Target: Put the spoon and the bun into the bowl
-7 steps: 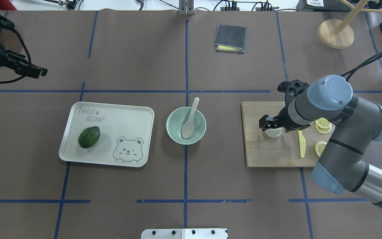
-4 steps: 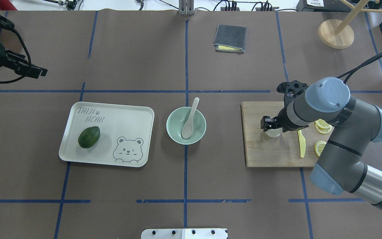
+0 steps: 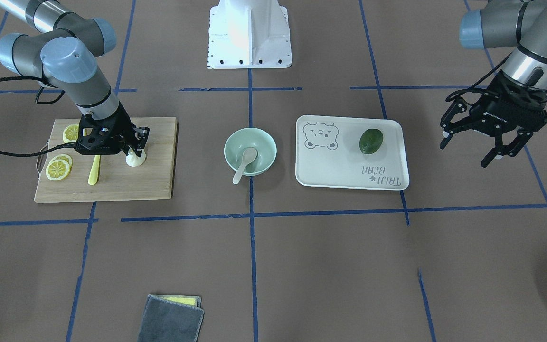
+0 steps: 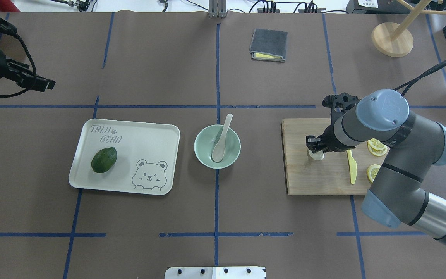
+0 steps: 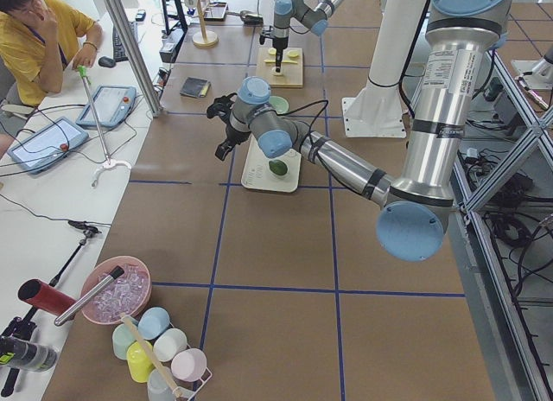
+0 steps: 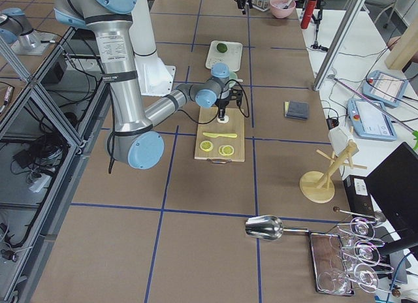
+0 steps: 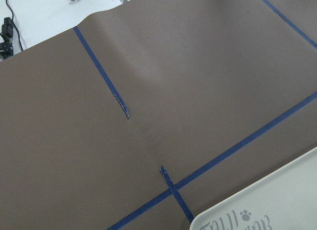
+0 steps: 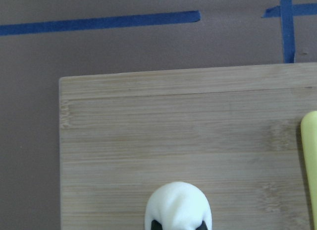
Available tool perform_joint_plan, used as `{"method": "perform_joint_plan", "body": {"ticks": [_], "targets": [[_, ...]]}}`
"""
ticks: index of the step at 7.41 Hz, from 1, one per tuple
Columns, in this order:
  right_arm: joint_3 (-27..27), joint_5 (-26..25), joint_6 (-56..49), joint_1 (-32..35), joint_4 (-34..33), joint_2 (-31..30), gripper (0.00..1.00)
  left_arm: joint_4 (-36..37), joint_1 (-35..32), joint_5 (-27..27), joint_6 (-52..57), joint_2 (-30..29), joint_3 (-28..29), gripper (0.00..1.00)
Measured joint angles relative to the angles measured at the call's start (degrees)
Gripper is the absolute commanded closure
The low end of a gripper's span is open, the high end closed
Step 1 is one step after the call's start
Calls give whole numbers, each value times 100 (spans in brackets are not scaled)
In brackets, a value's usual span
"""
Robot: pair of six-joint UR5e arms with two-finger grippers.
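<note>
My right gripper is to put the white boiled egg, now on the wooden cutting board, in the mint-green bowl [image 3: 256,143]. It will let go of the egg there, against the scoop of the beige spoon.
The white boiled egg [image 4: 317,156] sits on the wooden cutting board [image 4: 312,178] at the right. My right gripper [image 4: 315,150] reaches down over it with its fingers shut on its sides. The egg is partly hidden by the fingertips in the front view [image 3: 136,160], and the right wrist view shows its top [image 8: 178,202] between the fingertips. The beige spoon [image 4: 220,142] lies in the mint-green bowl [image 4: 199,153] at the table's middle, its handle over the far rim. My left gripper [image 3: 480,147] hangs open and empty above the table beyond the tray's left end.
A yellow knife [image 4: 352,168] and lemon slices [image 4: 374,172] lie on the board beside the egg. A white bear tray [image 4: 145,139] with a green avocado [image 4: 103,159] is left of the bowl. A grey cloth [image 4: 268,44] and a wooden stand [image 4: 392,38] are at the far side.
My right gripper's fingers have closed in on the egg, which is now held between them. The left arm, bowl and spoon have not moved.
</note>
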Motion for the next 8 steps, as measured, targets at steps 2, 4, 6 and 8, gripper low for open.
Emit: {"method": "perform_joint_plan", "body": {"ticks": [2, 4, 6, 8], "targets": [[370, 27, 23, 90, -650, 245, 66, 0, -1, -6, 0, 0, -12, 8], [513, -3, 200, 54, -1811, 1160, 65, 0, -8, -10, 0, 3, -38, 8], [272, -31, 925, -162, -2125, 2021, 64, 0, -8, -16, 0, 48, -91, 8], [-352, -358, 1604, -558, -2127, 2841, 57, 0, -9, -17, 0, 67, -110, 8]]}}
